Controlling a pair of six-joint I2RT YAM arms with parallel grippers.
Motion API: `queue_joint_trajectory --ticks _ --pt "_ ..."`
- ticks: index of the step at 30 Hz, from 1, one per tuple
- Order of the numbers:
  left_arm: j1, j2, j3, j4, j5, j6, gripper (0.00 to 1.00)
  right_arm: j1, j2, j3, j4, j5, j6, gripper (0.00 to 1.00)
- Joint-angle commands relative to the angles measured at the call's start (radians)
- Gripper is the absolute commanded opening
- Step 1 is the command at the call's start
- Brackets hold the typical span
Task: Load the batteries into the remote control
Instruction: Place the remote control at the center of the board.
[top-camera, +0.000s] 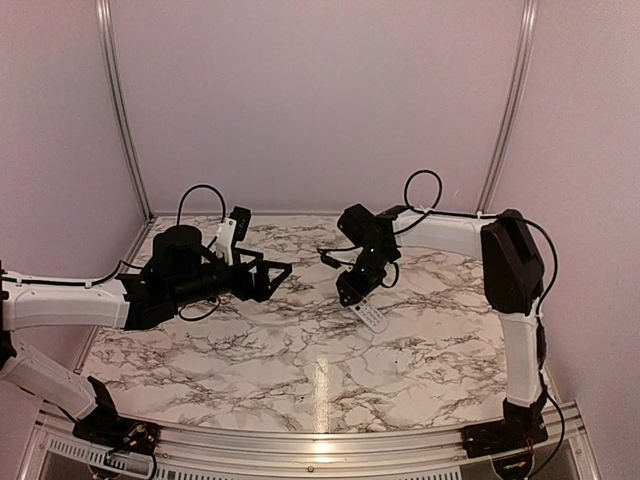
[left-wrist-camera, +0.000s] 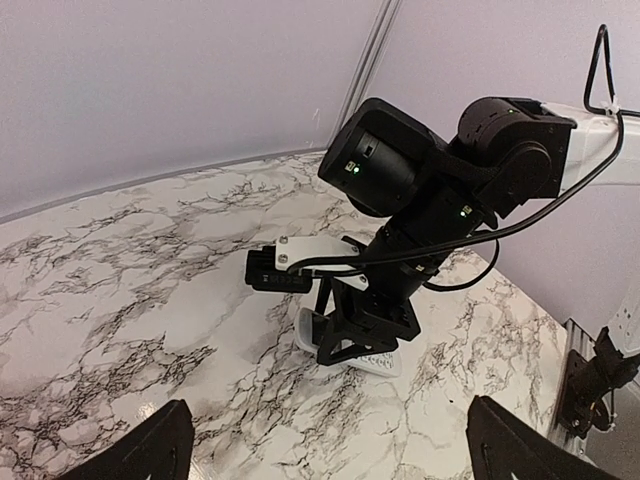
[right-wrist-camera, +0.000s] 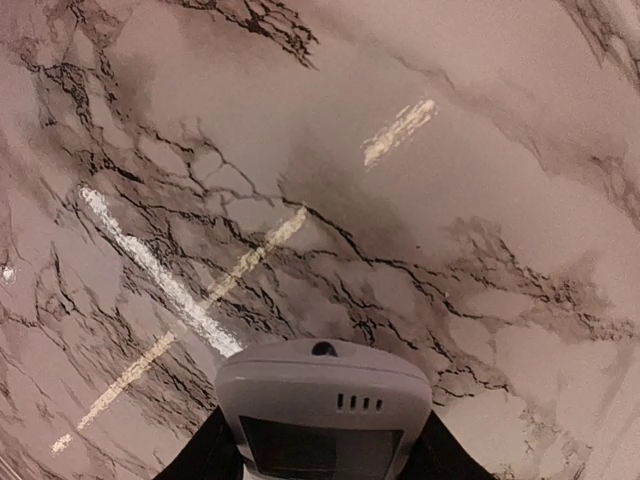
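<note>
The white remote control will go down flat on the bare marble (top-camera: 355, 309) just under the fingertips of my right gripper, which will set it there.
The white remote control (right-wrist-camera: 325, 410) is gripped across its sides by my right gripper (right-wrist-camera: 322, 470), screen side towards the wrist camera. In the top view the remote control (top-camera: 372, 317) sticks out below the right gripper (top-camera: 355, 290), low over the marble table right of centre. The left wrist view shows the same remote control (left-wrist-camera: 385, 360) under the right gripper (left-wrist-camera: 365, 325), close to the tabletop. My left gripper (top-camera: 277, 274) stands wide open to its left, pointing at it with nothing between its fingers (left-wrist-camera: 150, 450). No batteries are in view.
The marble table (top-camera: 300, 360) is walled by plain panels with aluminium posts (top-camera: 122, 110) at the back corners. A black cable (top-camera: 425, 195) loops over the right arm. An aluminium rail (top-camera: 320, 445) runs along the near edge.
</note>
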Motion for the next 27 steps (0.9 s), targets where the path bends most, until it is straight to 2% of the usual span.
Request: queue_joint_trajectory --ticks 1,11,20,27 --pt "0.007 0.012 -0.014 0.033 -0.017 -0.002 0.99 -0.009 0.052 0.048 0.004 -0.003 0.001 0.09" --pt "0.01 0.026 -0.006 0.029 -0.012 0.001 0.99 -0.009 0.12 0.121 0.003 -0.015 0.007 0.16" --pt "0.01 0.035 0.001 0.023 -0.008 0.005 0.99 -0.009 0.139 0.122 0.021 -0.023 0.009 0.35" --pt "0.01 0.048 0.01 0.017 -0.004 0.01 0.99 -0.009 0.152 0.118 0.032 -0.023 0.003 0.46"
